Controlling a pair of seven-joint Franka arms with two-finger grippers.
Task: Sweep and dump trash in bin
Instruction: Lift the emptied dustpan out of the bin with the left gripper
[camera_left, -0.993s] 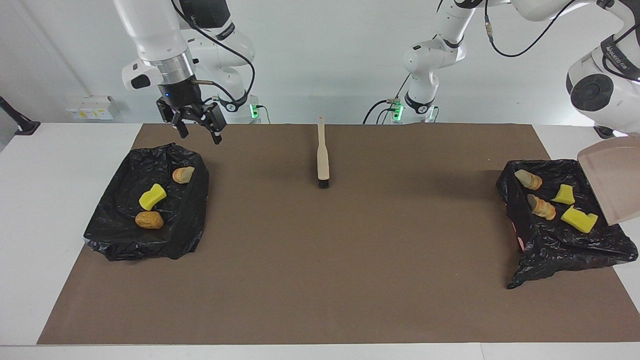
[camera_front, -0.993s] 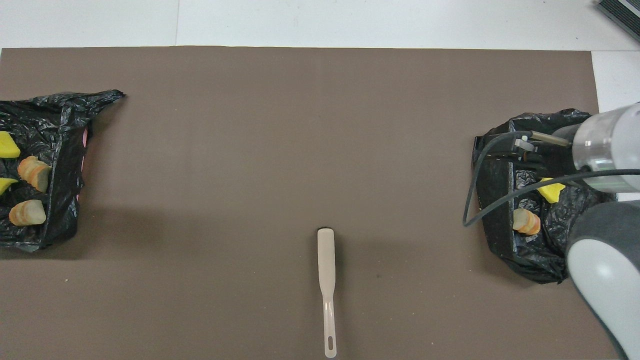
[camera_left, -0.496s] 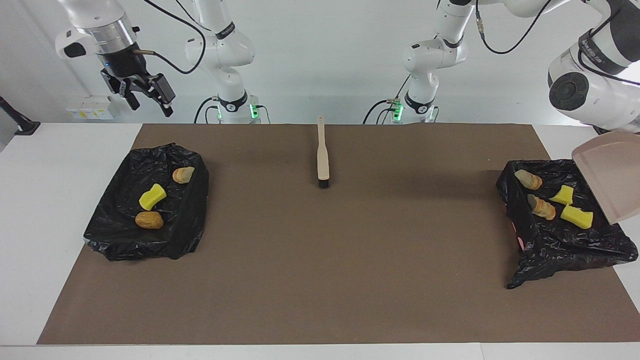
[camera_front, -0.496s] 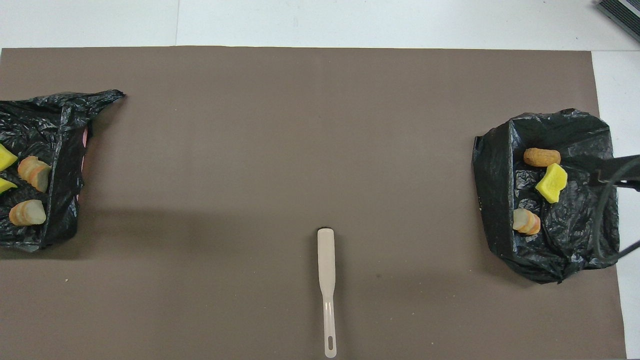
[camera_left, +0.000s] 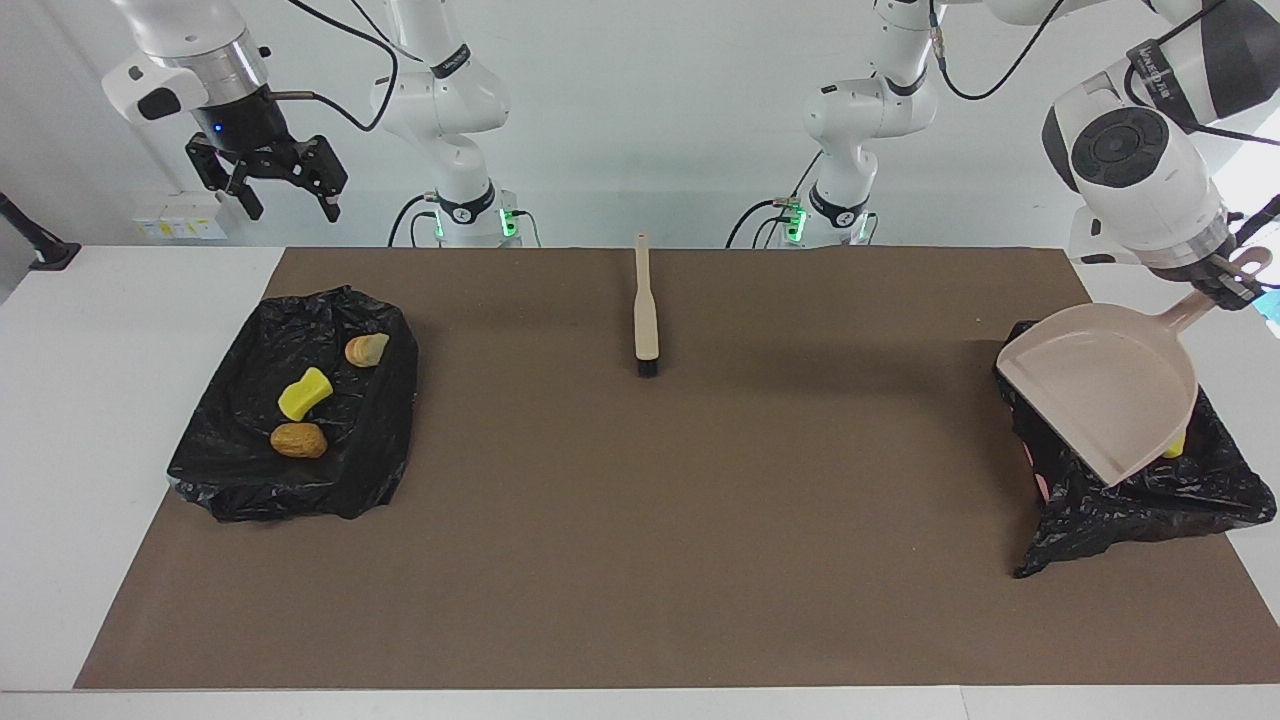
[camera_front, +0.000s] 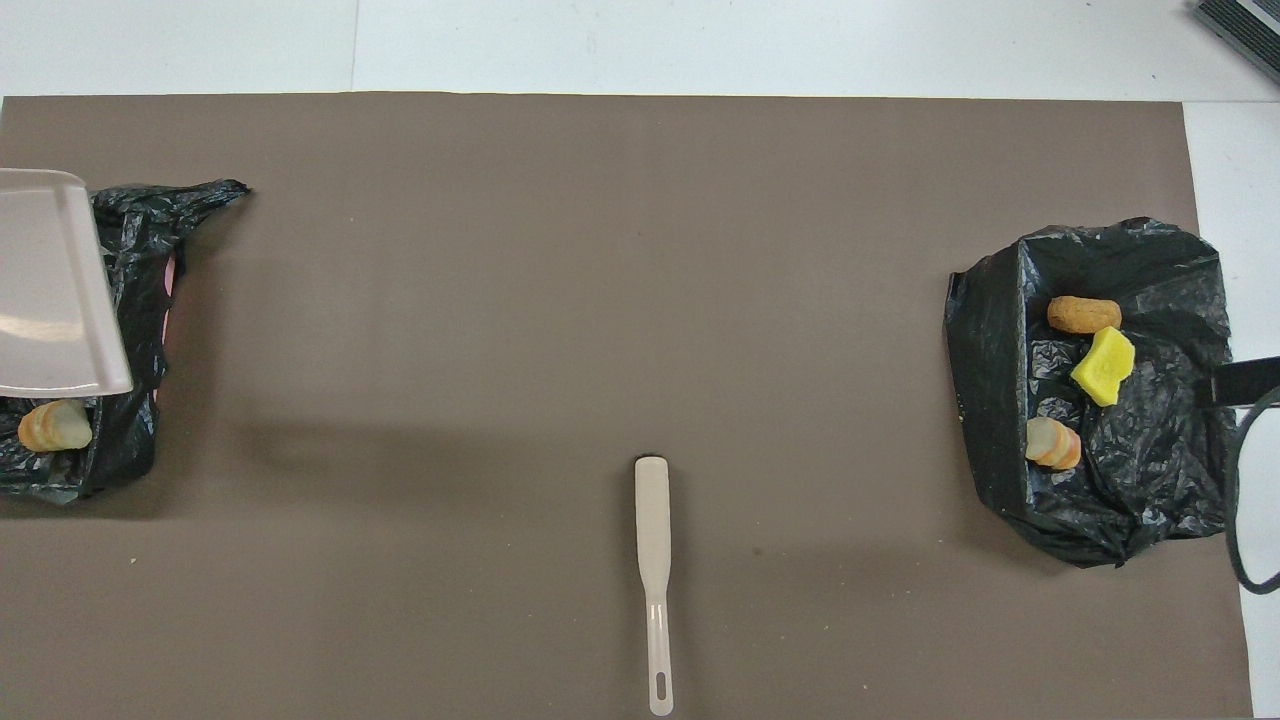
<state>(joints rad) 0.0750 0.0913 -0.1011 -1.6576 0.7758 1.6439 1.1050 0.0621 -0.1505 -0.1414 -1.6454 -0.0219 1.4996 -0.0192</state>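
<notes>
Next, I let go of the beige dustpan, now tilted over the black-lined bin, with my left gripper on the brown mat (camera_front: 668, 310), beyond the bristles of the beige brush.
My left gripper (camera_left: 1226, 284) is shut on the handle of the beige dustpan (camera_left: 1105, 395), held tilted over the black-lined bin (camera_left: 1130, 500) at the left arm's end. The pan hides most of that bin's trash; only a yellow sponge edge (camera_left: 1175, 446) and a bread chunk (camera_front: 55, 425) show. The pan also shows in the overhead view (camera_front: 50, 290). My right gripper (camera_left: 290, 207) is open and empty, high over the table's corner near the other bin (camera_left: 250, 480). That bin holds a yellow-green sponge (camera_left: 305, 393) and two bread chunks (camera_left: 366, 349) (camera_left: 298, 440).
The beige brush (camera_left: 646, 310) lies on the brown mat (camera_left: 640, 520) near the robots, midway between the two bins, bristles pointing away from them. It also shows in the overhead view (camera_front: 653, 570). White table borders the mat.
The right gripper rose away from over its bin to the table's corner. The left arm swung the dustpan in over its bin, covering most of the trash there.
</notes>
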